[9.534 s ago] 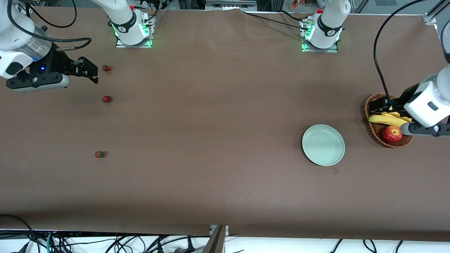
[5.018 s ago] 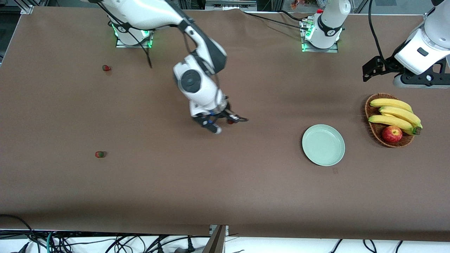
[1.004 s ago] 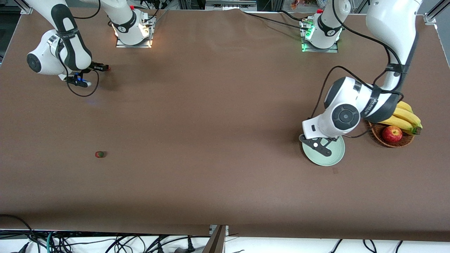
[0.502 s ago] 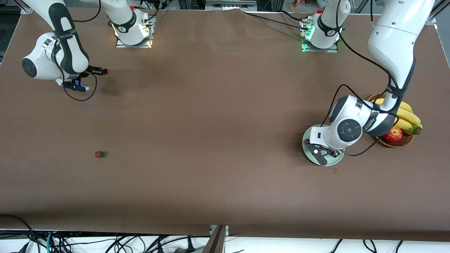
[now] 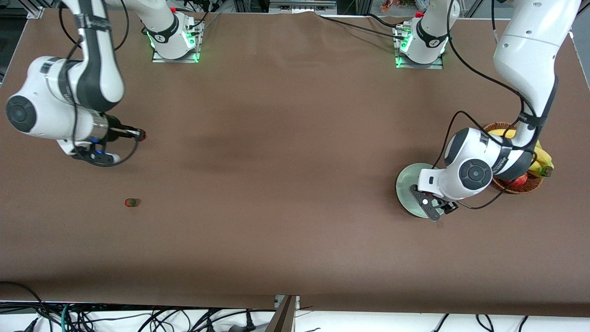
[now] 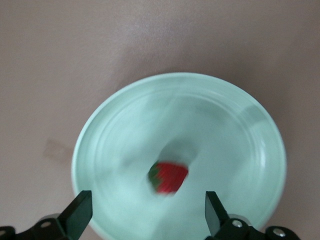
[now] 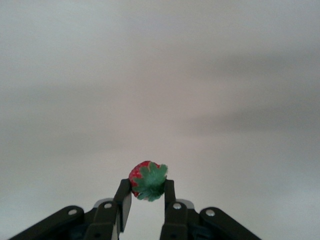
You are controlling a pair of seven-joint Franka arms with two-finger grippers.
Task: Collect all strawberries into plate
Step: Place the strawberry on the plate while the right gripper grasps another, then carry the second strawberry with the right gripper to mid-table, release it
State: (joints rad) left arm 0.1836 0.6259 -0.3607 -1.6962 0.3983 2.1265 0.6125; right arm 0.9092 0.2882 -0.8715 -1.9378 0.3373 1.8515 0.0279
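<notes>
The strawberry in my right gripper needs to be released on the brown cloth a plate's width [image 5: 349, 166] short of the mint-green plate.
The mint-green plate [image 5: 407, 188] lies toward the left arm's end of the table. My left gripper [image 5: 432, 206] hangs low over it with its jaws wide open. One strawberry [image 6: 168, 176] lies free in the plate [image 6: 200, 100], between and ahead of the left gripper [image 6: 147, 214]. My right gripper [image 5: 138, 134] is up over the bare table at the right arm's end, shut on a second strawberry [image 7: 147, 181] whose green top faces the wrist camera. A third strawberry [image 5: 131, 202] lies on the table, nearer to the front camera.
A brown wicker basket [image 5: 497, 127] with bananas [image 5: 543, 157] and a red apple [image 5: 520, 180] stands beside the plate at the left arm's end, partly hidden by the left arm. Brown cloth covers the table between the two arms.
The left gripper sank over the plate and opened, leaving its strawberry in the plate. The right gripper took the strawberry off the table and rose with it, shifting lower in the front view.
</notes>
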